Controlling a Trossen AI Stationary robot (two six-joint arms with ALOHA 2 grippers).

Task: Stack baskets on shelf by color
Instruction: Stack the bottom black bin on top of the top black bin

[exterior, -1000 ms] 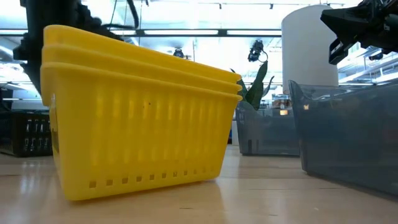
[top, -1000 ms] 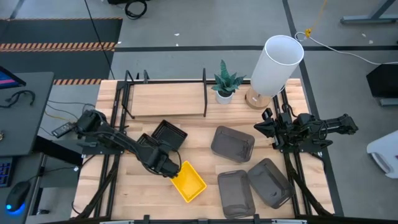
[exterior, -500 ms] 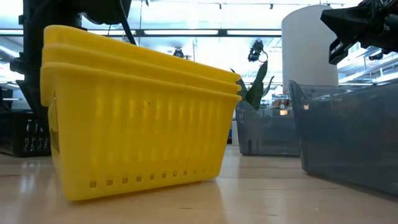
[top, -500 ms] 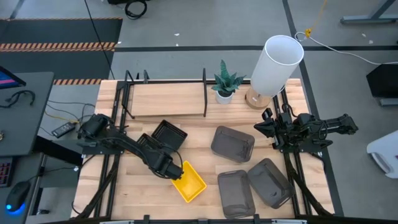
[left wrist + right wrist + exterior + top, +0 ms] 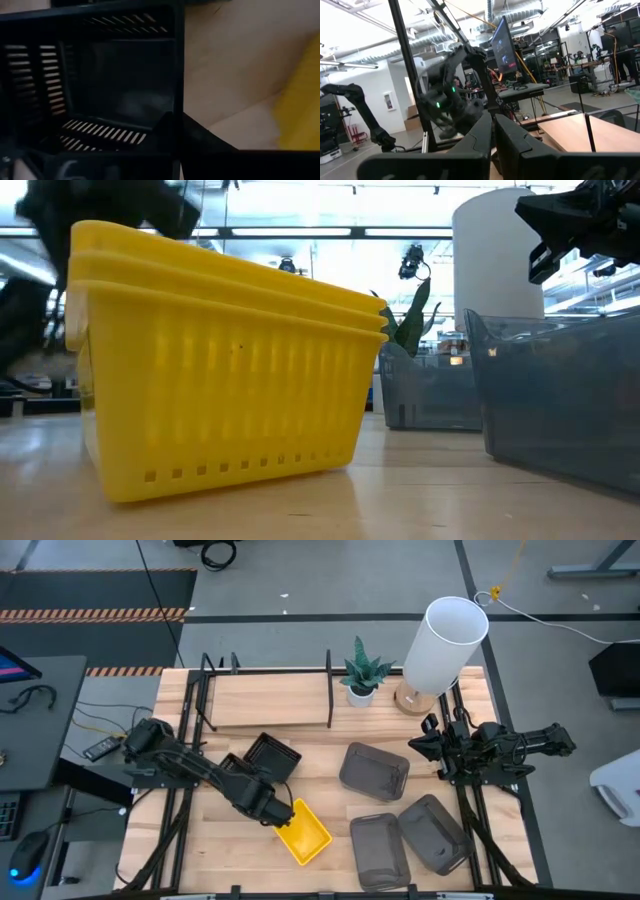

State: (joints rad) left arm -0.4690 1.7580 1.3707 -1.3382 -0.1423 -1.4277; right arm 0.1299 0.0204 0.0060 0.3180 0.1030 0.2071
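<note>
Next, my left gripper releases the black slatted basket inside the other black basket (image 5: 273, 758) in front of the shelf.
Three yellow baskets (image 5: 220, 370) stand nested on the table's near middle (image 5: 303, 833). Just left of them, my left gripper (image 5: 272, 808) is shut on a black slatted basket (image 5: 120, 80), which the high view hides under the gripper. Another black basket (image 5: 272, 755) sits on the table in front of the shelf (image 5: 265, 700). Three grey baskets (image 5: 374, 772), (image 5: 379, 850), (image 5: 435, 833) lie on the right half. Above the table's right side my right gripper (image 5: 425, 745) hangs shut and touches nothing. My left gripper holds the black basket by the wall facing the yellow stack, close to the corner nearest the wrist. The fingers come from the table's left, slanting down. The basket shows as a dark blur (image 5: 30, 300) above the table top.
A white plant pot with a green plant (image 5: 362, 675) and a white lamp (image 5: 445, 640) stand at the far edge, right of the shelf. Black frame rods (image 5: 190, 790) run along both sides of the table.
My left gripper has shut on the black basket beside the yellow stack. In the low view that basket no longer rests behind the stack's left end and now shows as a blur higher up. The yellow stack has stayed where it was.
</note>
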